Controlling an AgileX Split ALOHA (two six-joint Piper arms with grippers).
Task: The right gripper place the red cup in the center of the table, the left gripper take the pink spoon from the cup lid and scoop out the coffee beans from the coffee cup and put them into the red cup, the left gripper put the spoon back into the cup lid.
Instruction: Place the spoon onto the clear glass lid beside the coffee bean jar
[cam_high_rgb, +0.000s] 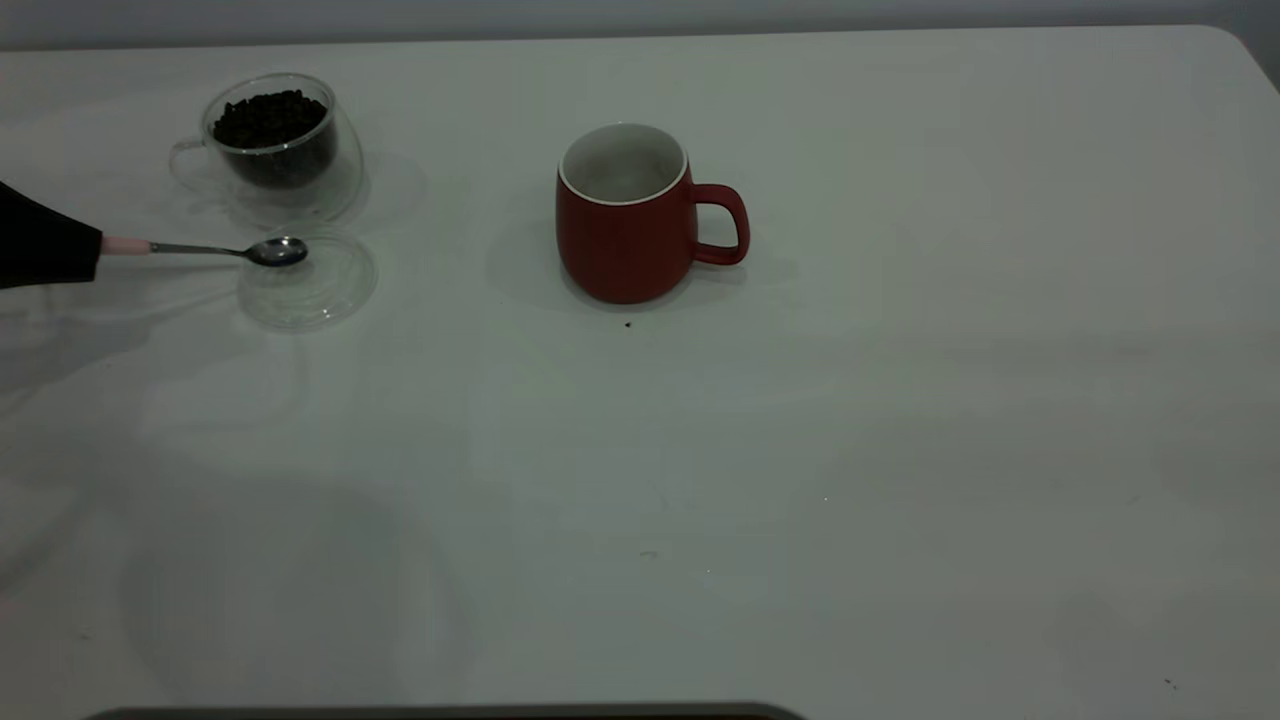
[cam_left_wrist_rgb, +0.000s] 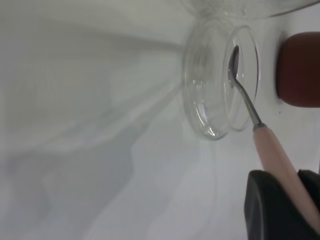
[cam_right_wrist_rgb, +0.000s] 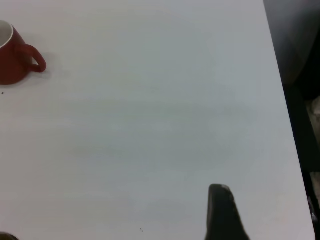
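I need to let go of the pink spoon, its bowl now over the lid, with my left gripper across the cup lid's rim (cam_high_rgb: 250, 266) (cam_left_wrist_rgb: 228, 108), with the spoon's bowl toward the red cup.
The red cup (cam_high_rgb: 625, 235) stands upright near the middle of the table (cam_high_rgb: 800, 450), handle to the right; its inside looks empty. It also shows in the right wrist view (cam_right_wrist_rgb: 12, 57). The coffee cup (cam_high_rgb: 285, 150), with coffee beans (cam_high_rgb: 268, 118) in it, stands at the far left. Just in front of it lies the cup lid (cam_high_rgb: 315, 285). My left gripper (cam_high_rgb: 95, 250) reaches in from the left edge, shut on the pink spoon (cam_high_rgb: 215, 250) by its handle. The spoon's bowl (cam_left_wrist_rgb: 233, 65) is over the lid (cam_left_wrist_rgb: 220, 85); I cannot tell whether it touches. My right gripper (cam_right_wrist_rgb: 222, 215) is parked far right of the red cup.
The table's right edge (cam_right_wrist_rgb: 282, 100) runs close beside my right gripper, with dark floor beyond it. A tiny dark speck (cam_high_rgb: 628, 324) lies just in front of the red cup.
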